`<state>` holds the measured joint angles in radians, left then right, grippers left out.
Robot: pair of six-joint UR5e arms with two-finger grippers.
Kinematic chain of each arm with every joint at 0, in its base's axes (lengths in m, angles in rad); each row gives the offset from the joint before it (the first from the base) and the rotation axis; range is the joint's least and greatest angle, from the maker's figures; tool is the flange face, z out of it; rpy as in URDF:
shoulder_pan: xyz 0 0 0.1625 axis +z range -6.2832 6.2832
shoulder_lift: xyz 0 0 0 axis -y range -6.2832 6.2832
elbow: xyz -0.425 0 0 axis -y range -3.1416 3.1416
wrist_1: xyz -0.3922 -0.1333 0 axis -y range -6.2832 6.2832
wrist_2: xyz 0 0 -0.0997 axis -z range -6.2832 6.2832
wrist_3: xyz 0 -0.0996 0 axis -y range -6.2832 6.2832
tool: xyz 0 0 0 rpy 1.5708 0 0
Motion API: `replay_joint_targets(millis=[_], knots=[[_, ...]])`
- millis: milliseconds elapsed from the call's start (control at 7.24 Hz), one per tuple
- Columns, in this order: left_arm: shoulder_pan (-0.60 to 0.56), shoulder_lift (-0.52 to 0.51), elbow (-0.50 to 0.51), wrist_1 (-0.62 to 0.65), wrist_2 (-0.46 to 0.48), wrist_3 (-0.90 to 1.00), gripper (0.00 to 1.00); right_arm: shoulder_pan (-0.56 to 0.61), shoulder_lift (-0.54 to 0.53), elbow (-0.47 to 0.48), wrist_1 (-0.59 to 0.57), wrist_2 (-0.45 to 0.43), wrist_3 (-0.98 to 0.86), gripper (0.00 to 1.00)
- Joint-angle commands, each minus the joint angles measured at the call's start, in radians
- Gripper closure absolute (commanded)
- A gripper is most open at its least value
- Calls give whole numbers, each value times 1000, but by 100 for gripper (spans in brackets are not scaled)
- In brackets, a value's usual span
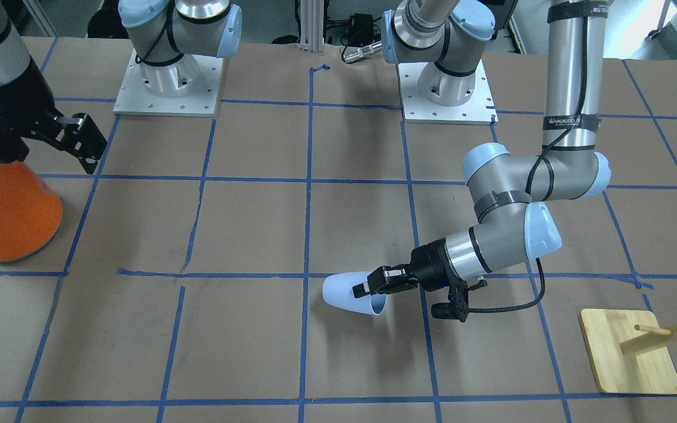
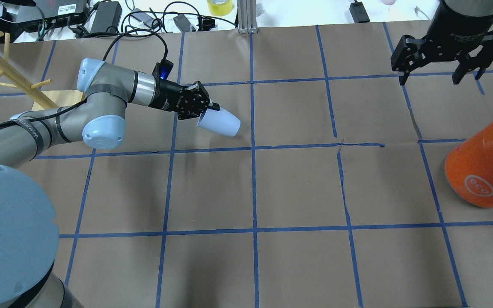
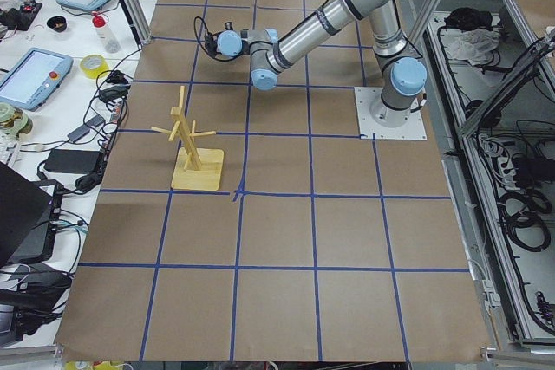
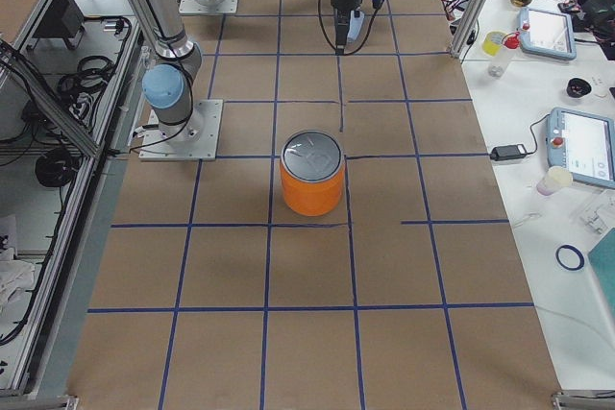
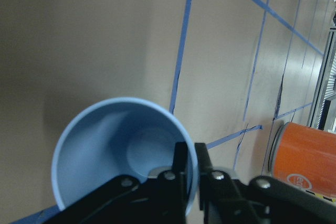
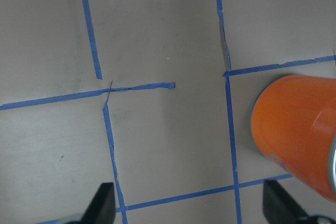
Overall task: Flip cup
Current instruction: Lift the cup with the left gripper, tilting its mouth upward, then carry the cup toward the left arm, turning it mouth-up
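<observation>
Next, I let go of the pale blue cup with my left gripper in the tape square (image 1: 492, 335) next to the wooden peg stand.
The pale blue cup (image 1: 347, 294) is held tilted on its side above the table, its open mouth toward the arm. My left gripper (image 1: 365, 289) is shut on its rim, one finger inside and one outside. The overhead view shows the cup (image 2: 223, 123) and the left gripper (image 2: 207, 112) left of the table's middle. In the left wrist view I look into the cup (image 5: 115, 156), with the fingers (image 5: 186, 174) pinching its rim. My right gripper (image 2: 439, 73) is open and empty, high above the far right; it also shows in the front view (image 1: 77, 141).
A large orange canister (image 2: 484, 169) with a silver lid stands at the right, below the right gripper; it also shows in the front view (image 1: 6, 214). A wooden peg stand (image 1: 632, 352) on a square base stands at the robot's left. Blue tape lines grid the brown table.
</observation>
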<state>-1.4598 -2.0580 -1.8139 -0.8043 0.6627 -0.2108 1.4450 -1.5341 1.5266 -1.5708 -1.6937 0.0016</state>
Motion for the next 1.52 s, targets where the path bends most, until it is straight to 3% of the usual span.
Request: replay_joint_targets(millis=[0, 553, 829, 1382], knots=[[-1, 42, 44, -3, 64, -116, 100, 2, 0, 1, 0, 0, 0, 0], [-27, 98, 142, -13, 698, -61, 100, 2, 2, 1, 2, 0, 0, 0], [-27, 96, 175, -1, 942, 190, 100, 2, 2, 1, 3, 0, 0, 0], [-25, 64, 154, 34, 939, 218, 100, 5, 2, 3, 3, 2, 0, 0]])
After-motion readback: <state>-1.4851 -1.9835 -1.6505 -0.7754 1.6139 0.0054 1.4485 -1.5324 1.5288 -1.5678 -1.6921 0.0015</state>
